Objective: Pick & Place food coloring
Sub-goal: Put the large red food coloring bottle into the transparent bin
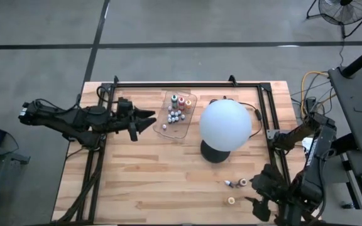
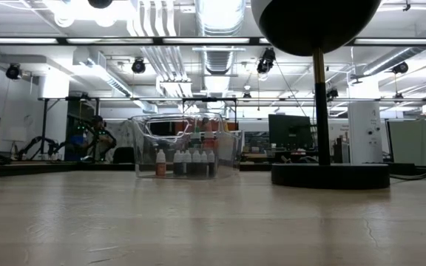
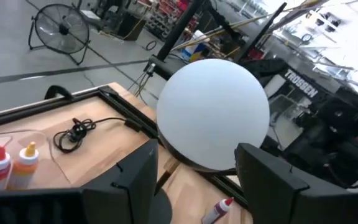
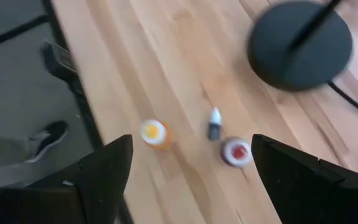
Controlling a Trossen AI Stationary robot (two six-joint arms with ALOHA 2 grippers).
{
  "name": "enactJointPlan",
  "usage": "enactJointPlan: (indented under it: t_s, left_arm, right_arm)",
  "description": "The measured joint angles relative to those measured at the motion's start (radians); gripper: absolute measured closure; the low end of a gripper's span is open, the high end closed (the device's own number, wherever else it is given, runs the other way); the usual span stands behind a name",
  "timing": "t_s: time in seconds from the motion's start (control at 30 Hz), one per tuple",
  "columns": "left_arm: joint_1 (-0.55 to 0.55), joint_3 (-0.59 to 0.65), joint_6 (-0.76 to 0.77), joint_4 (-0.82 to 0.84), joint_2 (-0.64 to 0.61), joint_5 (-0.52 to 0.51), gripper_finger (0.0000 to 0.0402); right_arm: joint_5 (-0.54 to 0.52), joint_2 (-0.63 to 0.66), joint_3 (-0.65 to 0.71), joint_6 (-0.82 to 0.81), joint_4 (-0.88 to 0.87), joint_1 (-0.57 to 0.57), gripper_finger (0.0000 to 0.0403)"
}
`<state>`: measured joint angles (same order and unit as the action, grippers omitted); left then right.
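The red bottle's body [image 1: 242,183] [image 4: 234,157], just under its cap beside the dark bottle, is the next spot my right gripper will go to and close on.
Several tiny food coloring bottles [image 1: 175,112] stand upright in a clear plastic tray [image 1: 190,100] at the far middle of the table. Three more rest on the wood near the right front: a yellow one [image 4: 154,132], a dark one with a white cap [image 4: 215,124] lying on its side, and a red one [image 4: 236,151]. My left gripper [image 1: 149,118] hangs open just left of the tray, pointing level toward the white globe [image 3: 213,112]. My right gripper [image 4: 191,180] is open above the three loose bottles, slanting down, with nothing between its fingers.
A big white globe [image 1: 225,124] on a black round base [image 1: 213,151] stands between the tray and the loose bottles. Its cable [image 3: 79,130] runs along the far side. A black rail frame [image 1: 187,84] borders the table. Bare wood lies at the front left.
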<state>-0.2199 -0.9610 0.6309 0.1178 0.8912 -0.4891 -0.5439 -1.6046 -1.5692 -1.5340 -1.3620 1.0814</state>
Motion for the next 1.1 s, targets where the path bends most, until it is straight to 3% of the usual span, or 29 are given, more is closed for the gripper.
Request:
enactJointPlan:
  t_s: [0.27, 0.57, 0.93, 1.1]
  left_arm:
    - [0.0, 0.036, 0.007, -0.041, -0.006, -0.004, 0.0216]
    - [0.0, 0.036, 0.066, -0.038, 0.001, -0.003, 0.0216]
    - [-0.001, 0.046, 0.11, -0.035, 0.002, -0.003, 0.0216]
    - [-0.005, 0.057, 0.126, -0.034, 0.002, 0.0, 0.0216]
  right_arm:
    - [0.024, 0.115, 0.227, -0.138, 0.017, 0.042, 0.0088]
    - [0.029, 0.203, 0.433, -0.1, 0.205, 0.023, 0.0087]
    - [0.043, 0.224, 0.567, -0.005, 0.424, -0.015, 0.0087]
    - [0.05, 0.18, 0.591, 0.012, 0.428, -0.015, 0.0087]
